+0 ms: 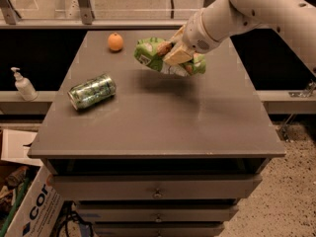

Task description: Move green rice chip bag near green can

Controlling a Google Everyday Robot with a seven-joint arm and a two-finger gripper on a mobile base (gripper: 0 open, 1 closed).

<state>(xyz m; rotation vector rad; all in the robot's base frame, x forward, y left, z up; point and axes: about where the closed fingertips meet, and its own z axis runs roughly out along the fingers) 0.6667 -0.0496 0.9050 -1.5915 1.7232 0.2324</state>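
Note:
My gripper has the green rice chip bag. It will let go of the bag on the grey table (148, 80) against the end of the green can.
The green rice chip bag (150, 56) is a crumpled light-green snack bag held in the air above the back middle of the grey table (158, 127). My gripper (173, 55) is shut on the bag, coming in from the upper right on a white arm. The green can (92, 91) lies on its side at the table's left, well to the lower left of the bag. A shadow of the bag falls on the table just below it.
An orange (115, 42) sits at the back left of the table. A white pump bottle (23, 85) stands on a lower ledge at the left. A cardboard box (29, 209) is on the floor at the lower left. Drawers are below the tabletop.

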